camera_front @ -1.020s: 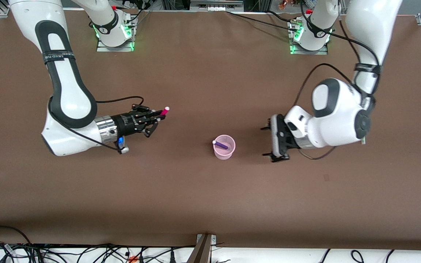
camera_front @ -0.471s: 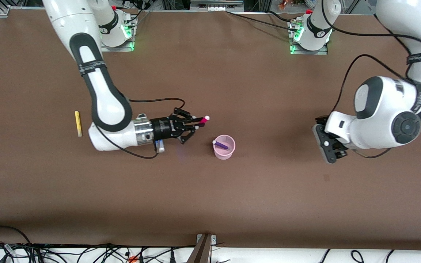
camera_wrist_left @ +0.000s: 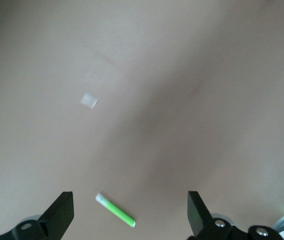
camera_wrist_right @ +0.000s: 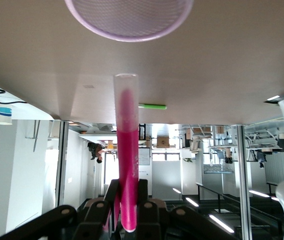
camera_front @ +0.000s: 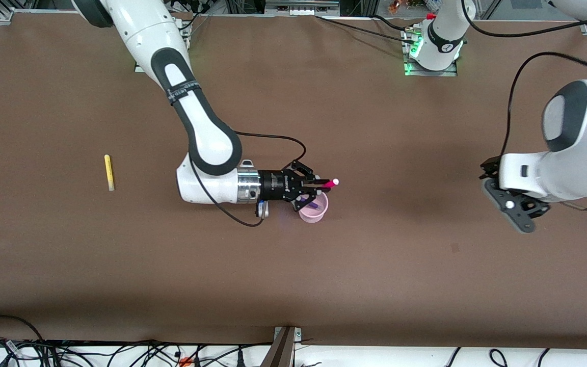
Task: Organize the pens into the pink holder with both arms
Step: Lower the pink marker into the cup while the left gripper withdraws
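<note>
I should release the magenta-pink pen, now upright above the holder's rim, with my right gripper inside the pink holder [camera_front: 316, 206] [camera_wrist_right: 130, 17], next to the dark blue-purple pen.
The pink holder [camera_front: 312, 214] stands mid-table with the dark blue-purple pen [camera_front: 314, 206] in it. My right gripper [camera_front: 319, 184] is shut on the magenta-pink pen [camera_front: 328, 182] and holds it upright over the holder's rim. In the right wrist view the pen [camera_wrist_right: 127, 150] sticks out of the gripper [camera_wrist_right: 129, 189] toward the holder [camera_wrist_right: 129, 20]. My left gripper [camera_front: 516, 213] hangs open over the table at the left arm's end. The green pen [camera_wrist_left: 115, 212] lies on the table between its fingers [camera_wrist_left: 61, 205]; it also shows in the right wrist view [camera_wrist_right: 152, 106]. The yellow pen [camera_front: 109, 172] lies toward the right arm's end.
The brown table [camera_front: 293, 285] carries a small pale scrap [camera_wrist_left: 89, 100] near the green pen. The arm bases [camera_front: 431, 51] stand along the table's edge farthest from the front camera. Cables hang past the near edge.
My right arm has carried the magenta-pink pen from the right arm's end to over the holder. My left arm has drawn away from the holder toward its own end of the table.
</note>
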